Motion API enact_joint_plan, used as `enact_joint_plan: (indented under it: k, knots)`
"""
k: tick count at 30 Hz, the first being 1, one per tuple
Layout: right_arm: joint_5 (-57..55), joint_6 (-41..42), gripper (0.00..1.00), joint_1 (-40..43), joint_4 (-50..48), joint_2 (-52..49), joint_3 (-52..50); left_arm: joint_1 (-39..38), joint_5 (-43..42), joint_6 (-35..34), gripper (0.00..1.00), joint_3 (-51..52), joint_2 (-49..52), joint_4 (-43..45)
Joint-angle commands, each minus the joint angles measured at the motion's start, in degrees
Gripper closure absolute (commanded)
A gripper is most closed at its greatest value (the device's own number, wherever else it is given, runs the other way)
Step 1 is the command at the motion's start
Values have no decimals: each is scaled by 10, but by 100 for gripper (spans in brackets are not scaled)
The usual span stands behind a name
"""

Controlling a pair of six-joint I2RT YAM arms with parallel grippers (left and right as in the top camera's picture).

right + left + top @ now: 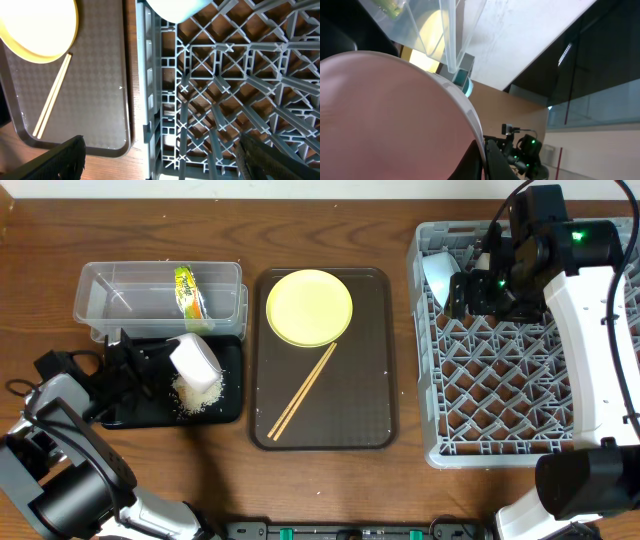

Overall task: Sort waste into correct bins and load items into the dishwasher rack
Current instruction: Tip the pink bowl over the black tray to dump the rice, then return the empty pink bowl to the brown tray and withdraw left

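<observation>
Next, I let go of the whitish-pink bowl with my left gripper on the serving tray (344, 391) between the chopsticks and the grey rack.
My left gripper (152, 367) is shut on the rim of the whitish-pink bowl (195, 361), held tipped over the black tray (232, 408). A heap of white rice crumbs (200, 396) lies in that tray under the bowl. In the left wrist view the fingers (484, 160) pinch the bowl (385, 115) rim. The green-and-yellow wrapper (188, 292) lies in the clear tub (120, 288). My right gripper (470, 290) is open and empty over the grey rack (500, 400), next to the light blue bowl (438, 272) standing in the rack's far left corner. The white cup is out of view.
The pale-yellow plate (309, 307) and two chopsticks (303, 392) lie on the dark brown serving tray (365, 410) between bins and rack. The right wrist view shows the rack (225, 75), the plate (35, 25), the chopsticks (52, 95) and the open fingers (165, 160).
</observation>
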State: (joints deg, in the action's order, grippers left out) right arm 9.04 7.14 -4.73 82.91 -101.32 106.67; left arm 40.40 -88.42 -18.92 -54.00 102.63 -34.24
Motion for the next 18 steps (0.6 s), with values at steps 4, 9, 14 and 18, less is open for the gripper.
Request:
enact_joint_plan:
  k: [4, 9, 14, 18]
  knots:
    - [2, -6, 5, 2, 1, 3, 0, 7, -17, -22, 94, -9, 3, 0]
    - [2, -6, 6, 2, 1, 3, 0, 7, -16, -19, 94, -9, 3, 5]
    - [2, -6, 5, 2, 1, 3, 0, 7, 138, -21, 94, -9, 3, 18]
    - [2, -12, 5, 2, 2, 3, 0, 5, 89, 6, 94, -9, 3, 21]
